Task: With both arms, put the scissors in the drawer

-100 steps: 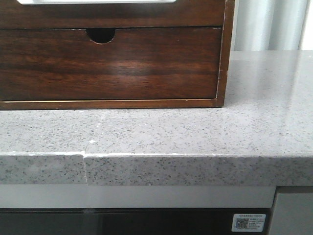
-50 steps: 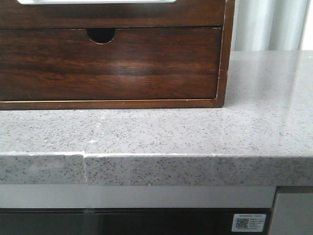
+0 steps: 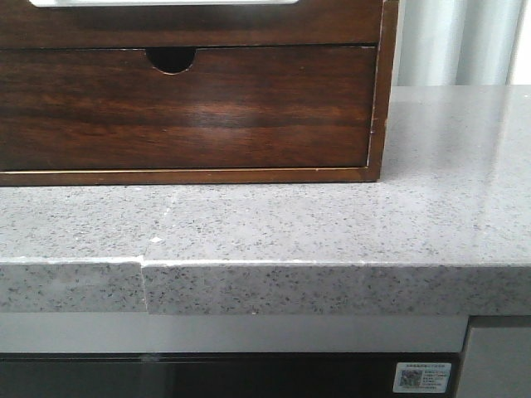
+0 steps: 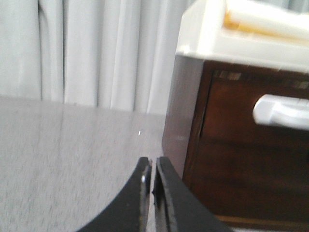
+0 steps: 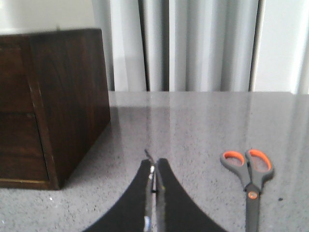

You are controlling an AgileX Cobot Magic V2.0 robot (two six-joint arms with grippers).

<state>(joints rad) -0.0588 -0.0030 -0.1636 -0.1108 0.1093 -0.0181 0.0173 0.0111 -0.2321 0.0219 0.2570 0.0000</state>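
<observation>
The white handle point(image 3: 70, 2) point(image 4: 268, 110) of the upper drawer, above the drawer with the semicircular notch, is next for my left gripper to go to and close on.
The scissors point(image 5: 248, 179), grey with orange-lined handles, lie flat on the grey stone counter, seen only in the right wrist view, off to one side of my right gripper point(image 5: 155, 166). That gripper is shut and empty, just above the counter. The drawer point(image 3: 207, 25), dark brown with a white strip at its top edge, is closed at the top of the front view. In the left wrist view the drawer point(image 4: 251, 145) shows a white handle point(image 4: 282, 111). My left gripper point(image 4: 152, 166) is shut and empty beside the cabinet's corner. Neither gripper shows in the front view.
Below it is a closed drawer with a semicircular notch point(image 3: 182, 108), in the same wooden cabinet point(image 5: 67, 101). A white tray point(image 4: 207, 34) sits on top of the cabinet. The counter's front edge point(image 3: 332, 286) runs across the front view. Pale curtains hang behind.
</observation>
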